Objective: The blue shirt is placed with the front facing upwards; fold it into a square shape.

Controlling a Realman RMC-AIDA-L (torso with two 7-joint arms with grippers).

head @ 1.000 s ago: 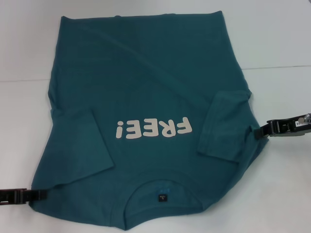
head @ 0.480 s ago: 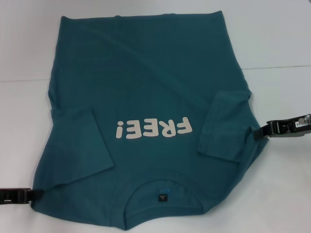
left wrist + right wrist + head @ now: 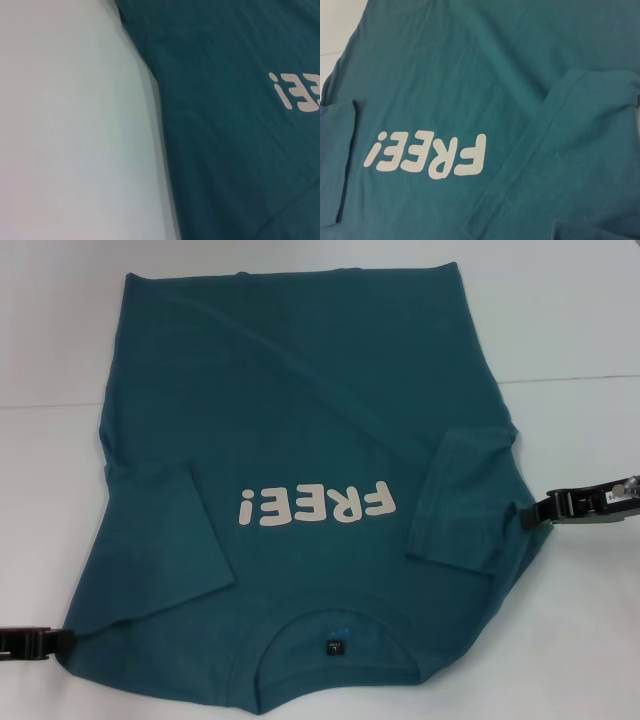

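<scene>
My left gripper, at the blue shirt shoulder's very edge, should open and grip the shirt's cloth farther in before moving [image 3: 97,637] it.
The blue shirt [image 3: 300,410] lies front up on the white table [image 3: 570,320], its white "FREE!" lettering [image 3: 315,506] and neck label [image 3: 335,647] turned toward me. Both sleeves are folded inward onto the body, one on the left [image 3: 165,550] and one on the right [image 3: 465,500]. My left gripper [image 3: 62,640] lies low at the shirt's near left corner, just at the cloth's edge. My right gripper [image 3: 530,515] touches the shirt's right edge beside the folded sleeve. The left wrist view shows the shirt [image 3: 235,150] next to bare table, and the right wrist view shows the shirt [image 3: 470,75] with its lettering.
White tabletop surrounds the shirt on the left, right and far sides. A faint seam line [image 3: 570,377] crosses the table behind the shirt's middle. The shirt's near neck edge reaches almost to the bottom of the head view.
My left gripper has slid a little to the left, away from the shirt's near corner. The right gripper and the shirt have stayed where they were.
</scene>
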